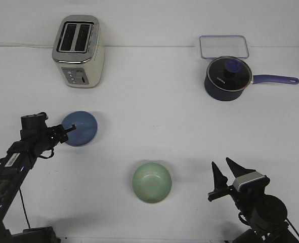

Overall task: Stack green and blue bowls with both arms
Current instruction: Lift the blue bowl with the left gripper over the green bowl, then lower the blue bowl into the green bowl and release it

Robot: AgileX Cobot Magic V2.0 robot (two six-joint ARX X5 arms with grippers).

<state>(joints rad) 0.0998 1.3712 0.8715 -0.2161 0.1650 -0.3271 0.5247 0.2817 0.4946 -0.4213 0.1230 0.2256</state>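
Observation:
I need to use my left gripper to release the blue bowl so that it is nested inside the empty green bowl (pixel 152 182) near the front middle.
The light blue bowl (pixel 82 129) sits on the white table at the left. My left gripper (pixel 68 130) is at its left rim, with the fingertips overlapping the rim. I cannot tell whether the jaws are closed on it. The pale green bowl (pixel 152 182) sits upright and empty near the front middle. My right gripper (pixel 225 169) is open and empty, to the right of the green bowl and well apart from it, fingers pointing up and away.
A cream toaster (pixel 79 51) stands at the back left. A dark blue lidded saucepan (pixel 227 78) with a long handle stands at the back right, and a clear rectangular container (pixel 223 47) is behind it.

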